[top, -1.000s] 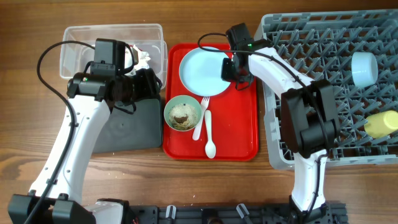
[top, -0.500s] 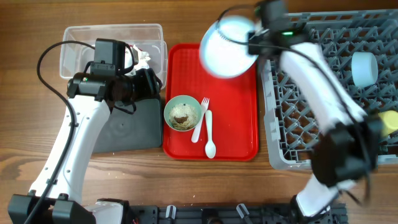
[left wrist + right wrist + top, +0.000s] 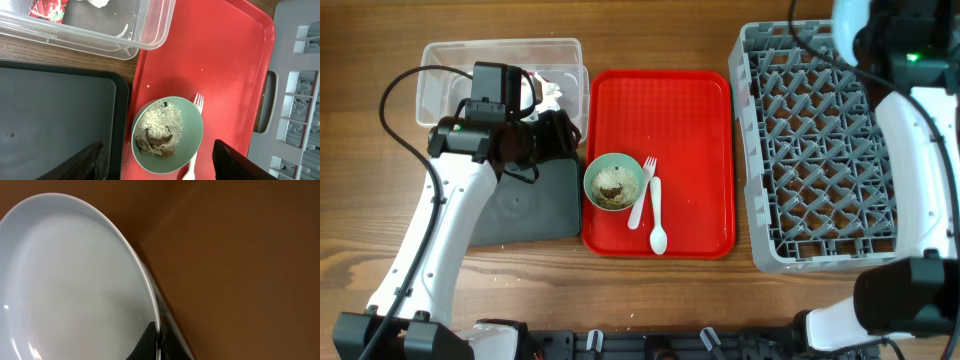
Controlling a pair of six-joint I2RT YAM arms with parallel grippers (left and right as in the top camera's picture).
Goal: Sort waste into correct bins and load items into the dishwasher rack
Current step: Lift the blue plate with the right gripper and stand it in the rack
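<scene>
Next, I close my left gripper on the pale green bowl's rim [image 3: 642, 187] [image 3: 201, 133], on the side beside the white fork, to lift the bowl off the red tray.
My right gripper [image 3: 157, 330] is shut on the rim of the light blue plate [image 3: 75, 280]. It holds the plate high at the far edge of the grey dishwasher rack [image 3: 810, 150]; only a sliver of plate [image 3: 846, 14] shows overhead. My left gripper [image 3: 157, 147] is open above the pale green bowl [image 3: 167, 132], which holds food scraps [image 3: 159, 134] on the red tray [image 3: 690, 120]. The white fork [image 3: 642, 195] and spoon [image 3: 657, 215] lie right of the bowl [image 3: 613, 182]. The blue bowl and yellow cup are hidden behind my right arm.
The clear tub [image 3: 445, 60] at the back left holds the red wrapper [image 3: 47, 9] and white tissue [image 3: 548, 92]. The black tray [image 3: 525, 205] lies in front of it, under my left arm. My raised right arm covers the rack's right side.
My right gripper has lifted the plate off the red tray and carried it up and to the right, over the rack's far edge. The left arm has not moved.
</scene>
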